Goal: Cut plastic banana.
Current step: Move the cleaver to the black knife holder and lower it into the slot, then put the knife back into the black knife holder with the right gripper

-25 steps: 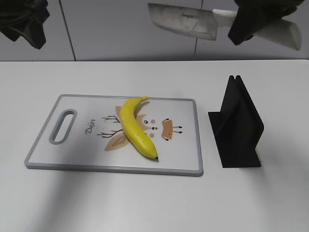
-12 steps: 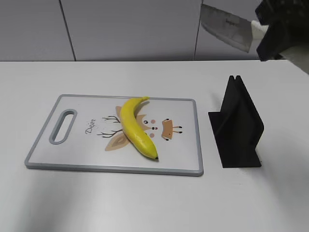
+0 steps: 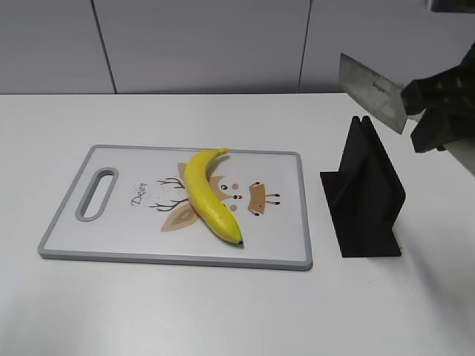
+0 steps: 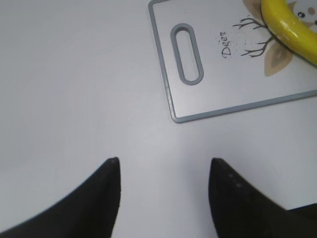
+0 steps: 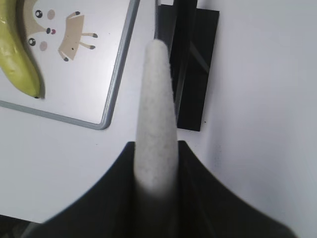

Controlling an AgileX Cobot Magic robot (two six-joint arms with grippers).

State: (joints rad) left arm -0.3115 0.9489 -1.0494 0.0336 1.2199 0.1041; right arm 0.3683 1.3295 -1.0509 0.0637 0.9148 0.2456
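Note:
The robot's right gripper should release the cleaver, now hanging just above the knife stand, with its blade down in the slot of the black knife stand (image 3: pixel 384 160) (image 5: pixel 181 52).
The plastic banana (image 3: pixel 206 194) is yellow and curved, whole, lying across the middle of the grey-rimmed cutting board (image 3: pixel 74 252). It also shows in the left wrist view (image 4: pixel 290 27) and the right wrist view (image 5: pixel 17 59). My right gripper (image 5: pixel 156 146) is shut on the white handle of a cleaver (image 5: pixel 156 114). In the exterior view the cleaver's blade (image 3: pixel 371 93) hangs just above the black knife stand (image 3: pixel 364 193) at the right. My left gripper (image 4: pixel 164 163) is open and empty above bare table, near the board's handle-hole corner (image 4: pixel 187 52). It is out of the exterior view.
The black knife stand (image 5: pixel 190 59) sits right of the board, directly under the cleaver. The board carries a deer drawing. A grey panelled wall (image 3: pixel 200 44) stands behind the white table (image 3: pixel 223 311).
My right gripper has carried the cleaver from above the board's far side rightward and down, to just over the knife stand. The left arm has left the exterior view. The banana has not moved.

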